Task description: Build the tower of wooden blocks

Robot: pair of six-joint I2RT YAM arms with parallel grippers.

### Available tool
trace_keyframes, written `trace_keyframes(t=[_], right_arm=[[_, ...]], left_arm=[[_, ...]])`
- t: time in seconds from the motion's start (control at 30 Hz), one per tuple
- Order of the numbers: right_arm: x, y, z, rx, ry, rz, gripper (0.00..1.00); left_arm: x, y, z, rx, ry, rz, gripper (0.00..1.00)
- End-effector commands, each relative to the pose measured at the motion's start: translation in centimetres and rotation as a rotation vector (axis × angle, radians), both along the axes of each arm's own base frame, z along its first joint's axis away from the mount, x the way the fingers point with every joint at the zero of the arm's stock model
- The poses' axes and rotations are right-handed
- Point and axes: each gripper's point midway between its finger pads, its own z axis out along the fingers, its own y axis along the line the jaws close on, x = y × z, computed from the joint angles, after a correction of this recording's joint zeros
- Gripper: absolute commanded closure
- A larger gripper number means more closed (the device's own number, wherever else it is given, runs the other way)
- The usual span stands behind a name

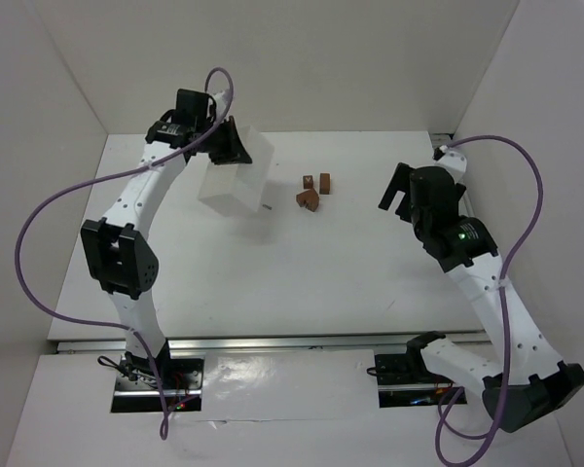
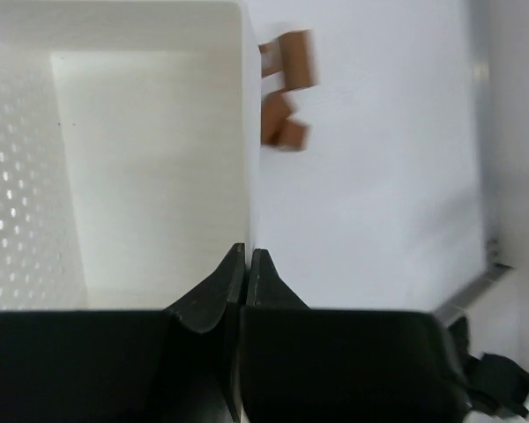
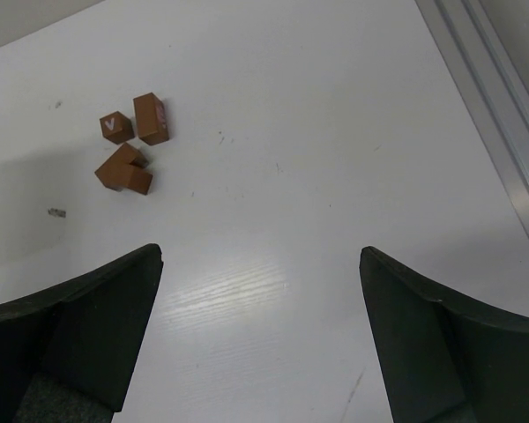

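Observation:
Next, my left gripper releases the white tray near the white table's far corner (image 1: 153,183), under the arm that holds it.
A small cluster of reddish-brown wood blocks (image 1: 311,191) lies loose on the white table, not stacked; one cube bears a white mark. The cluster also shows in the left wrist view (image 2: 286,97) and the right wrist view (image 3: 130,145). My left gripper (image 1: 229,146) is shut on the side wall of the white tray (image 1: 236,175) and holds it tilted, left of the blocks. In the left wrist view the gripper (image 2: 248,256) pinches that wall (image 2: 249,176), and the tray's inside looks empty. My right gripper (image 1: 397,190) is open and empty to the right of the blocks (image 3: 260,256).
A tiny dark grey sliver (image 1: 266,206) lies on the table just right of the tray, also in the right wrist view (image 3: 56,211). White walls enclose the table on the left, back and right. A metal rail (image 3: 498,115) runs along the right edge.

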Motion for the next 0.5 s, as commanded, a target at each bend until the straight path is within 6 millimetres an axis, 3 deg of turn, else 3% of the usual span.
trace_keyframes(t=[0.0,0.13,0.2,0.37,0.47], right_arm=[[0.9,0.6,-0.5,0.001,-0.007,0.019,0.00],[1.7,1.3,-2.1,0.000,0.035,0.040,0.00],[1.9,1.6,-2.7,0.002,0.047,0.051,0.00],[2.8,3.2,-5.5,0.007,0.134,0.113,0.00],[3.7,4.6,-7.4,0.010,0.204,0.177,0.00]], left_arm=[[-1.1,5.2,-0.9,0.313,-0.011,0.107,1.00],[-0.3,7.9,-2.5,0.445,-0.001,0.209,1.00],[0.0,10.0,-4.5,0.550,0.038,0.281,1.00],[0.6,10.0,-8.5,0.642,0.093,0.315,1.00],[1.3,11.5,-11.0,0.730,0.126,0.372,1.00]])
